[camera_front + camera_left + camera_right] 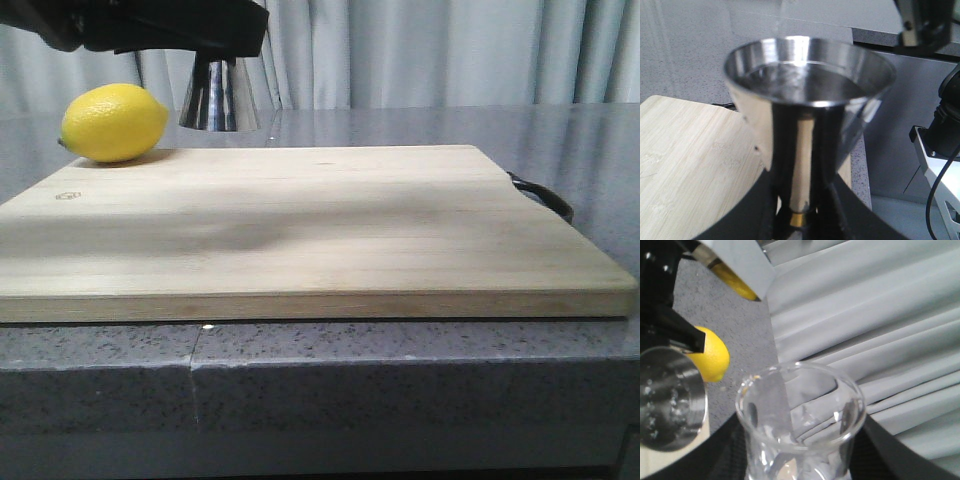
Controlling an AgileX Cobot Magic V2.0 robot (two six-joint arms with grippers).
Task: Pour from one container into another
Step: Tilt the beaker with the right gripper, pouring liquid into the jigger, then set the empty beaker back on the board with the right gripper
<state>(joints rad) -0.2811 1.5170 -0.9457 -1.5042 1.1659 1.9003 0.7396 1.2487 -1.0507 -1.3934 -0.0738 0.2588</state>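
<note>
Next, I set the clear glass beaker, now held beside the jigger's cup, near the wooden cutting board's far edge (397,160), toward the black handle, with my right gripper.
My left gripper (802,212) is shut on the steel jigger (807,100) at its narrow waist, by the gold band (801,218). Clear liquid lies in the jigger's upper cup. In the front view only the jigger's lower cone (220,98) shows, under the black left gripper (200,30), near the board's far left. My right gripper (800,462) is shut on the clear glass beaker (800,410), whose mouth is beside and above the jigger's cup (670,400). The view around the beaker is tilted. I cannot tell how much liquid it holds. The right gripper is outside the front view.
A wooden cutting board (300,220) covers most of the grey stone counter (400,380). A yellow lemon (113,122) rests at its far left corner, close to the jigger. A black handle (545,195) sticks out at the board's right edge. Grey curtains (450,50) hang behind.
</note>
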